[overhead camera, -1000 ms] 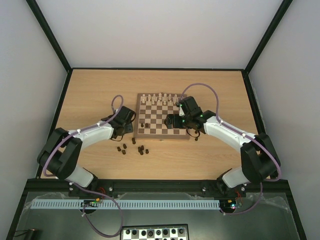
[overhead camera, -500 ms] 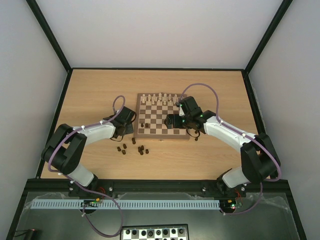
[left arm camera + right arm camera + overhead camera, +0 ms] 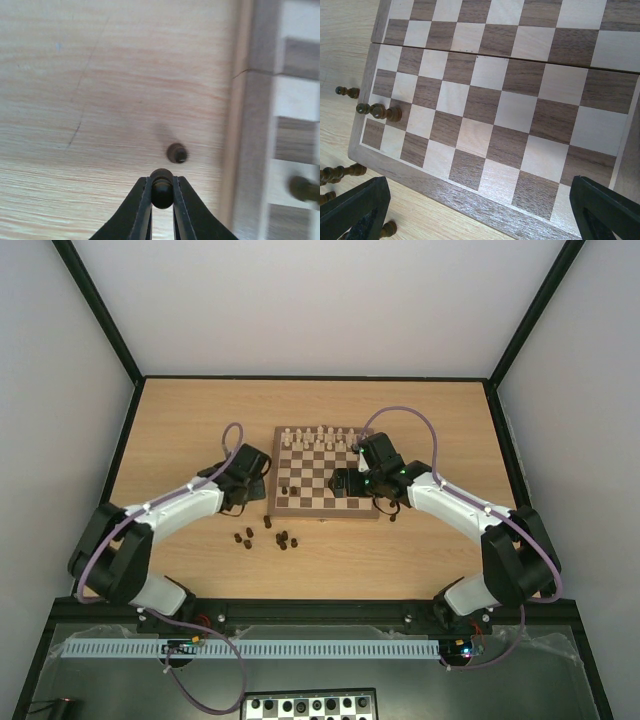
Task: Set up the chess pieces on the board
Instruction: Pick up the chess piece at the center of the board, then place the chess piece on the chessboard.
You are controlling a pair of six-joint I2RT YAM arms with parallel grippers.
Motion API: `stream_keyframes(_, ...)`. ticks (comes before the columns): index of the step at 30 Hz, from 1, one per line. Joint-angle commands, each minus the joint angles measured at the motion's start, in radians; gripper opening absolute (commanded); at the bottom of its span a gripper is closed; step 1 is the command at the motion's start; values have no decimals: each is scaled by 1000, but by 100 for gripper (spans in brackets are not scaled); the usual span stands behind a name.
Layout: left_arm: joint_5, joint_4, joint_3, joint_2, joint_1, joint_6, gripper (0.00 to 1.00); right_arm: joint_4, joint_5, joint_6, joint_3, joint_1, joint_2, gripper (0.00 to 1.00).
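My left gripper's dark piece will land on the light square (image 3: 306, 491) next in line after the chessboard's standing dark pieces.
The wooden chessboard (image 3: 327, 472) lies mid-table, with two dark brown pieces (image 3: 288, 489) near its left edge. Several dark pieces (image 3: 265, 533) lie loose on the table in front of its near left corner. My left gripper (image 3: 258, 492) hovers just left of the board. In the left wrist view it (image 3: 161, 192) is shut on a dark piece (image 3: 161, 186), above another dark piece (image 3: 177, 153) on the table, with the board's edge (image 3: 250, 150) at right. My right gripper (image 3: 480, 215) is open wide and empty over the board's near right squares (image 3: 495, 120).
Cream pieces (image 3: 320, 436) line the board's far rows. One dark piece (image 3: 392, 517) lies off the board's near right corner. A black-and-white checkered board (image 3: 310, 705) sits below the arm bases. Black frame rails edge the table.
My left gripper has closed on the dark piece and risen a little. The right arm has not moved.
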Motion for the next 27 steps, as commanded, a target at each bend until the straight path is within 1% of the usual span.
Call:
stream_keyframes(1, -26, -149, 120, -99, -40, 22, 3, -15, 2, -6, -1, 6, 2, 99)
stream_keyframes(3, -16, -192, 169, -115, -63, 37, 4, -18, 6, -8, 0, 6, -3, 99)
stream_keyframes(5, 30, -217, 231, -104, -76, 57, 4, -22, 20, -8, 0, 8, -11, 99)
stream_keyframes(10, 66, -255, 368, -9, -138, 96, 5, -59, 121, 5, 11, 6, -28, 99)
stream_keyframes(13, 97, -251, 423, 57, -162, 113, 6, -77, 193, 20, 12, 6, -53, 99)
stream_keyframes(17, 132, -253, 470, 130, -190, 124, 6, -96, 321, 54, 3, -1, -113, 99)
stream_keyframes(19, 145, -256, 489, 162, -210, 126, 6, -96, 360, 67, -8, -5, -147, 98)
stream_keyframes(22, 152, -266, 515, 205, -237, 127, 6, -82, 375, 69, -28, -13, -188, 99)
stream_keyframes(27, 159, -259, 514, 241, -254, 121, 7, -81, 359, 66, -31, -18, -191, 99)
